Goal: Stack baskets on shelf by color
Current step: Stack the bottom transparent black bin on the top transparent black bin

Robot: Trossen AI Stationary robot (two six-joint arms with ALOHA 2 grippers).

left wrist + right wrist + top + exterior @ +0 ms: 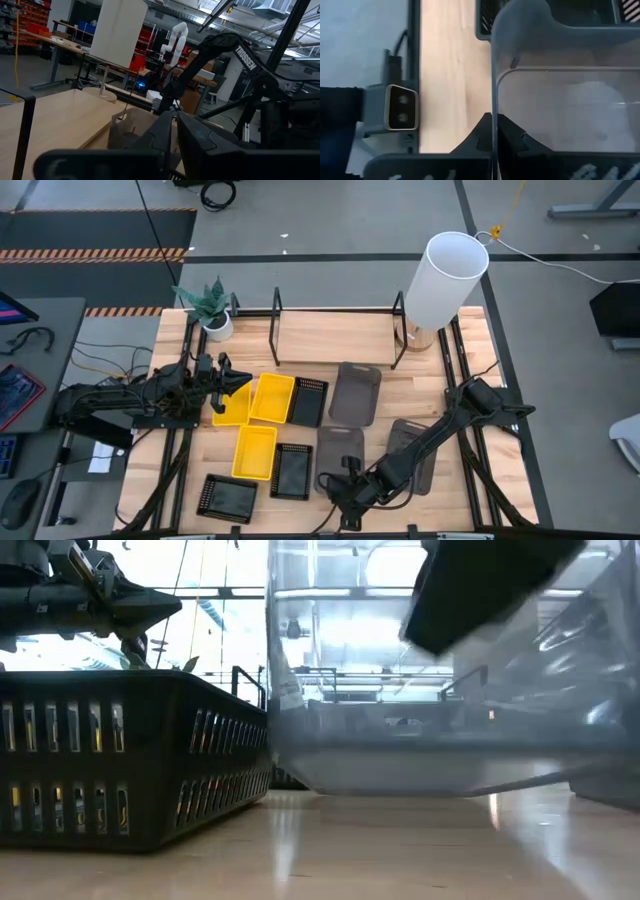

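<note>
My right gripper will let go of the middle grey basket inside the far grey basket [357, 392], just in front of the shelf.
Three yellow baskets [272, 398] lie left of centre. With them are three black perforated baskets [291, 470] and three grey baskets [355, 392]. The black shelf [335, 312] stands at the far edge. My left gripper [240, 383] hovers slightly open over the far yellow baskets and shows high above a black basket [120, 760] in the low view. My right gripper [494, 131] is shut on the middle grey basket [340, 450], at its near end. The third grey basket [415, 465] lies partly under my right arm. My right gripper pinches the grey basket's near short wall [493, 100] from above, pointing down, with one finger inside the basket and one outside. The basket stretches away toward the far edge. The low view shows its base [420, 780] close over the table; whether it is lifted clear I cannot tell.
A tall white cylinder [445, 278] stands at the shelf's right end and a small potted plant [212, 308] at its left end. The low-view camera [400, 110] sits at the near table edge beside my right gripper. Bare wood [335, 345] lies inside the shelf.
</note>
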